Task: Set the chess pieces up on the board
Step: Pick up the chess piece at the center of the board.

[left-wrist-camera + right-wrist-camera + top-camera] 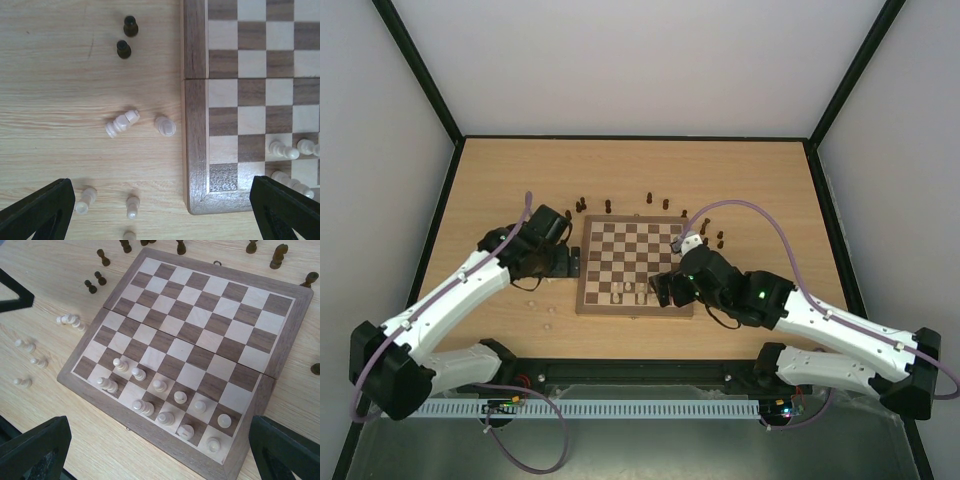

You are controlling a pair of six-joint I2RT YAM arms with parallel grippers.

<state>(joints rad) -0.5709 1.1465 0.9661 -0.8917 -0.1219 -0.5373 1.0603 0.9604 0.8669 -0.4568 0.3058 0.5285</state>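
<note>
The standing cream piece is between the lying cream piece and the board's edge. Next, my left gripper closes on the upper part [571, 279] [166, 128] of the standing cream piece.
The board [632, 243] lies in the middle of the table. Several cream pieces [159, 385] stand in its two near rows, toward the right side. Several more cream pieces [121, 123] lie or stand on the table left of the board. Dark pieces [608, 206] stand off the board along its far edge and right side. My left gripper [568, 262] is open and empty over the table beside the middle of the board's left edge [197, 200]. My right gripper [665, 288] is open and empty above the board's near right edge [165, 450].
Two dark pawns [126, 37] stand on the table left of the board's far half. Small cream pieces [532, 302] lie between the left arm and the board. Black frame rails and pale walls bound the table.
</note>
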